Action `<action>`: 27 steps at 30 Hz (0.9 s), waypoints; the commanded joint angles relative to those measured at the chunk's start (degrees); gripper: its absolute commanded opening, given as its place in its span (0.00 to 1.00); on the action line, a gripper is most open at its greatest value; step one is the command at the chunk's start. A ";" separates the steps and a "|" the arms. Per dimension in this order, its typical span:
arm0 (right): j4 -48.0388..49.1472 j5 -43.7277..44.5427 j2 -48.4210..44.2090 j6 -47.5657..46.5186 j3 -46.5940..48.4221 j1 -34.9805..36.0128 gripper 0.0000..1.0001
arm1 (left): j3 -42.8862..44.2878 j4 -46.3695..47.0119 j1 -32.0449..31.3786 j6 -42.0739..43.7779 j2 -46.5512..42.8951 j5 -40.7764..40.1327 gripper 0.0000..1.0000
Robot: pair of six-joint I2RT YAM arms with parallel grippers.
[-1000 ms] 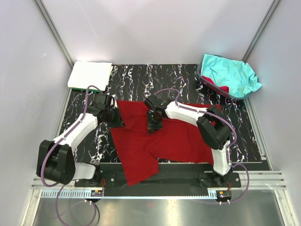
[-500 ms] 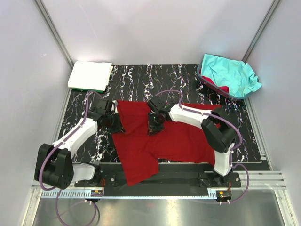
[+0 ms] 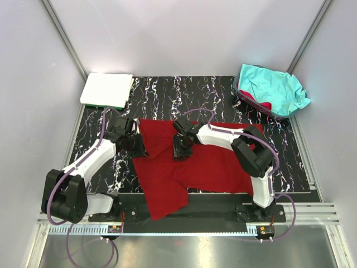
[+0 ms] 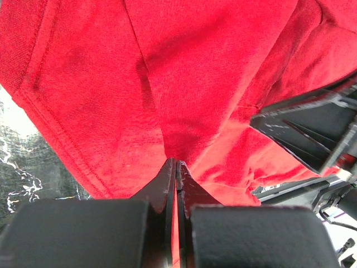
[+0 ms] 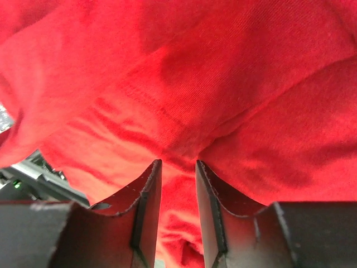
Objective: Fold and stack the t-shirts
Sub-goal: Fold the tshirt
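The t-shirt flap's corner lies loose and rumpled ahead of my right fingers; I need to pinch that corner (image 5: pixel 192 151) and pull the flap's edge straight.
The dark red t-shirt (image 3: pixel 206 167) lies spread on the black marbled mat (image 3: pixel 162 95), with its lower left part hanging over the near edge. My left gripper (image 3: pixel 138 148) is shut on the shirt's left edge; the left wrist view shows red cloth (image 4: pixel 195 67) pinched at the closed tips (image 4: pixel 176 163). My right gripper (image 3: pixel 180 151) sits on the shirt's upper middle. Its jaws stand narrowly apart over the red cloth (image 5: pixel 223 72), with nothing between them. The turquoise t-shirt (image 3: pixel 270 86) lies crumpled at the back right. The white folded shirt (image 3: pixel 107 88) rests on a green one (image 3: pixel 106 105) at the back left.
The turquoise shirt sits in a basket (image 3: pixel 244 98) with a bit of another red cloth (image 3: pixel 266 105) showing under it. Grey walls close in the left, back and right sides. A metal rail with the arm bases (image 3: pixel 189 215) runs along the near edge.
Both grippers have shifted a little, with only the left one holding the red shirt; the left one has moved slightly nearer and the right one slightly left. The shirt's upper edge has stayed where it was.
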 commanded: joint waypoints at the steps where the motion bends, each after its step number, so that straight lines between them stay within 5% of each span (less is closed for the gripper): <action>1: -0.12 2.08 1.03 -1.08 2.48 -0.09 0.39 | 2.75 0.86 -0.16 -0.50 -0.20 -0.21 0.00; 11: -1.08 4.89 2.52 -3.36 4.76 -0.18 0.33 | 3.72 0.86 -0.25 -0.94 0.60 0.05 0.00; 21: -2.93 4.54 0.51 -4.50 5.03 -0.80 0.01 | 3.37 0.60 -0.25 -0.68 0.68 -0.56 0.00; 27: -6.79 1.04 -1.95 -6.79 6.52 -1.15 0.00 | 3.63 -0.11 -0.25 -0.06 1.12 -1.00 0.00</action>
